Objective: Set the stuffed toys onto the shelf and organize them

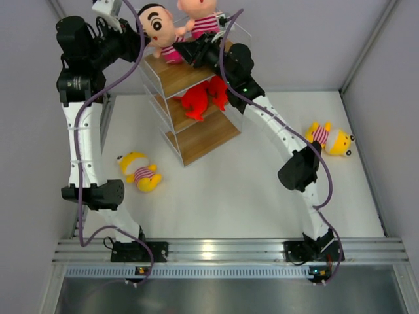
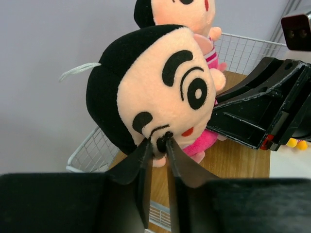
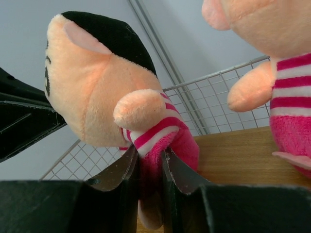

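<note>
Next, my right gripper lets go of the doll's pink-striped body and takes the doll's chin (image 1: 162, 42) to turn the face of the black-haired doll forward, because it points toward my left gripper.
A black-haired boy doll (image 1: 157, 26) stands on the top board of the shelf (image 1: 206, 134), held from both sides. My left gripper (image 2: 158, 141) is shut on the side of its face (image 2: 155, 82), at one eye. My right gripper (image 3: 150, 153) is shut on its pink-striped body (image 3: 160, 131). A second boy doll (image 1: 200, 16) stands just behind it on the same board. Two red sharks (image 1: 203, 98) lie on the middle tier. One yellow figure (image 1: 139, 171) lies on the table left of the shelf, another (image 1: 332, 139) at the right.
A white wire rail (image 3: 214, 104) runs round the back of the top board (image 2: 243, 160). The enclosure's grey walls stand close behind the shelf. Both arms arch over the table from the near edge.
</note>
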`<action>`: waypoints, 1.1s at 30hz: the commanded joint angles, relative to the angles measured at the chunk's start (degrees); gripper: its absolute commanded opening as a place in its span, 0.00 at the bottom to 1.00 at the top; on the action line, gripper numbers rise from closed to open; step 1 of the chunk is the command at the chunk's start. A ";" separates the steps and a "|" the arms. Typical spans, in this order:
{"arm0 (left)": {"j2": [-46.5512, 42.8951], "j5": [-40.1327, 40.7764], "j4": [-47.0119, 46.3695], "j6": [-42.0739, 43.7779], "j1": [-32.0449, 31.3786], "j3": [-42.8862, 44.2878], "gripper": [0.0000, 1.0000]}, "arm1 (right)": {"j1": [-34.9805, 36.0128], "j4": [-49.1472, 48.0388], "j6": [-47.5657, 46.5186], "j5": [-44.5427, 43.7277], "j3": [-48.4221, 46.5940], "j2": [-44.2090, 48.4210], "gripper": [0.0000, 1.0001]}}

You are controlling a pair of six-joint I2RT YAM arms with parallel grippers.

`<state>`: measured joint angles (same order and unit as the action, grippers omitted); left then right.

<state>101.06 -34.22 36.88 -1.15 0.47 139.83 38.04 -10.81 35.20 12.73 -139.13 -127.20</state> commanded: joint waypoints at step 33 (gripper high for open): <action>-8.77 33.60 -3.84 10.19 -16.11 -8.07 0.00 | 7.57 4.13 -32.91 -13.61 1.14 9.61 0.65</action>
<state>94.96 -4.67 35.81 5.80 -14.31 133.16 44.66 -8.54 9.04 0.89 -133.86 -115.42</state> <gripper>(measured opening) 0.022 0.657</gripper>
